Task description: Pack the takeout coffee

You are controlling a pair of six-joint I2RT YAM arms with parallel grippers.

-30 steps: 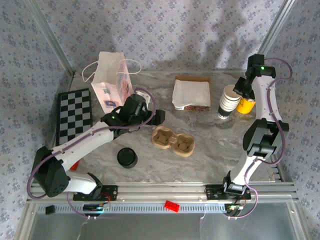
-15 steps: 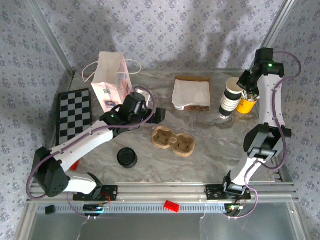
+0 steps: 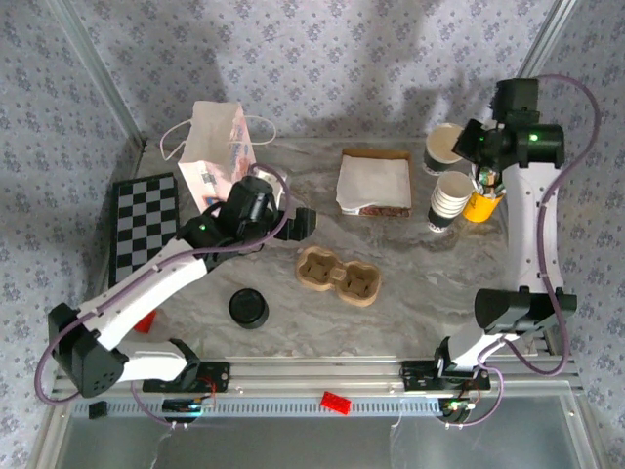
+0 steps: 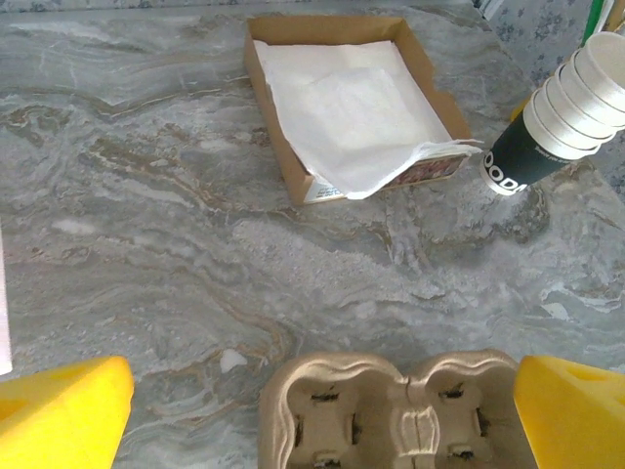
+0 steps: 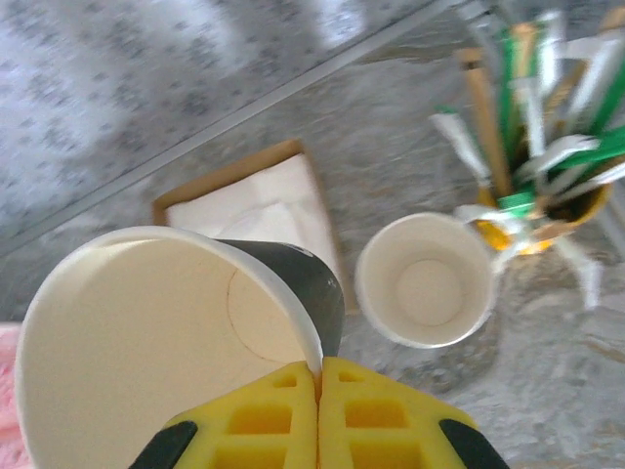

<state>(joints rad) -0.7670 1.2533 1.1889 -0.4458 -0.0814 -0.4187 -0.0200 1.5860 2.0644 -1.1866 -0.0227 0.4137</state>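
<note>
Next, my right gripper releases the open paper cup between the napkin box and the cardboard cup carrier [image 3: 344,237]. The open cup is now above and behind the cup stack.
My right gripper [image 3: 461,145] [image 5: 319,366] is shut on the rim of an open paper cup [image 3: 444,147] [image 5: 146,332], white inside and black outside. It holds the cup tilted in the air, above and behind the stack of paper cups [image 3: 449,200] [image 5: 425,278] [image 4: 557,107]. The takeout coffee stands near the left front, its lid black. The cardboard cup carrier [image 3: 338,274] [image 4: 391,410] lies mid-table with both wells empty. My left gripper [image 3: 298,225] [image 4: 317,420] hangs open just above the carrier's left side, nothing between its yellow fingers [image 4: 59,410].
A printed paper bag [image 3: 220,156] stands at the back left beside a chessboard [image 3: 144,225]. A napkin box [image 3: 374,183] and a yellow holder of stirrers [image 3: 480,203] [image 5: 547,166] sit at the back.
My right gripper has lifted one cup off the stack and carried it up and toward the back left. The left arm has shifted slightly left, still open.
</note>
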